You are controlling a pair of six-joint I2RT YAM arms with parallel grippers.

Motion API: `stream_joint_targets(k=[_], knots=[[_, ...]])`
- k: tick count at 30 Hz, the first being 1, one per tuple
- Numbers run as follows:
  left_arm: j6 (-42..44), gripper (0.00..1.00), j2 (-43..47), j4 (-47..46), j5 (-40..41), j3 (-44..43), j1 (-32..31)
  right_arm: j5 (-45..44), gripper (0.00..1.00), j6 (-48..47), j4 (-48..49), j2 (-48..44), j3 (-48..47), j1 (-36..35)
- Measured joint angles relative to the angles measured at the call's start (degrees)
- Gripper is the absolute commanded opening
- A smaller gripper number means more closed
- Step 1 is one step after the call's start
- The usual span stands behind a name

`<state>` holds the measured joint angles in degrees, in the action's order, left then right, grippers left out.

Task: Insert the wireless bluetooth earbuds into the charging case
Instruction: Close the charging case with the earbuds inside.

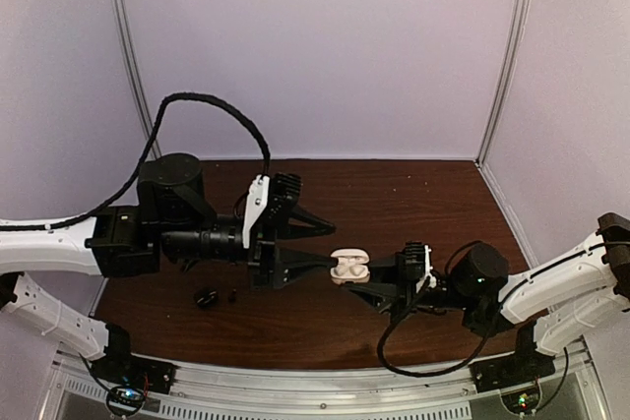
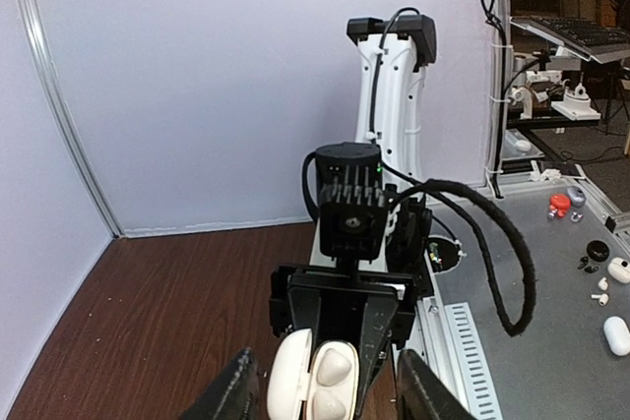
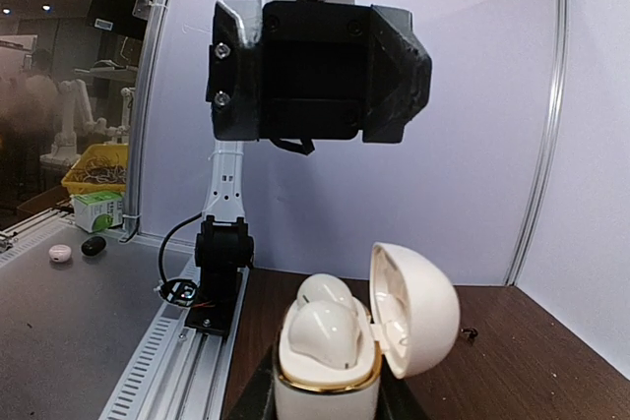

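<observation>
The robot will put the white charging case, now held up above the table, down on the bare brown table (image 1: 389, 227) behind its right gripper, toward the back wall.
A white charging case (image 1: 348, 268) is held up above the brown table, its lid (image 3: 413, 307) hinged open. Two white earbuds (image 3: 325, 327) sit side by side in its wells; they also show in the left wrist view (image 2: 333, 368). My right gripper (image 1: 379, 287) is shut on the case's lower body (image 3: 325, 390). My left gripper (image 1: 330, 243) is open and empty, its fingers (image 2: 231, 395) either side of the case (image 2: 295, 376) without touching it. In the right wrist view the left gripper's body (image 3: 315, 71) hangs above the case.
A small black item (image 1: 207, 297) and a tinier black piece (image 1: 233, 294) lie on the table (image 1: 433, 204) at the near left. White walls close in the back and sides. A metal rail (image 1: 325, 386) runs along the near edge.
</observation>
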<state>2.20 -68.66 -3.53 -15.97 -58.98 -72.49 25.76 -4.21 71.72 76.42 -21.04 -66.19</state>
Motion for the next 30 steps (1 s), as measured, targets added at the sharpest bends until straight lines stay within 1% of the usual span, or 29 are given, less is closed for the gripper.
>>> stream_joint_targets(k=[3, 6, 12, 15, 22, 30], knots=[[-0.9, 0.48, 0.7, -0.4, 2.5, 0.8, 0.0, 0.3, 0.00, 0.0, -0.4, -0.2, 0.0, 0.0], [-2.2, 0.51, 0.7, -0.7, 4.1, 1.6, 0.0, 1.2, 0.00, 0.0, -1.2, -0.7, 0.0, 0.0], [-3.6, 0.53, -0.2, -0.7, 3.2, 2.4, 0.0, 2.8, 0.00, 0.0, -2.9, -2.2, 0.0, -0.1], [-3.7, 0.51, -1.4, -0.7, 1.9, 2.4, 0.0, 3.3, 0.00, -0.1, -3.9, -2.6, 0.0, -0.1], [-3.4, 0.42, -3.6, -0.7, -2.2, 2.4, 0.0, 4.0, 0.00, -0.3, -5.7, -2.9, 0.0, -0.1], [-1.4, 0.33, -3.8, -0.7, -4.5, 2.4, 0.0, 4.0, 0.00, -0.2, -6.0, -2.9, 0.0, -0.1]])
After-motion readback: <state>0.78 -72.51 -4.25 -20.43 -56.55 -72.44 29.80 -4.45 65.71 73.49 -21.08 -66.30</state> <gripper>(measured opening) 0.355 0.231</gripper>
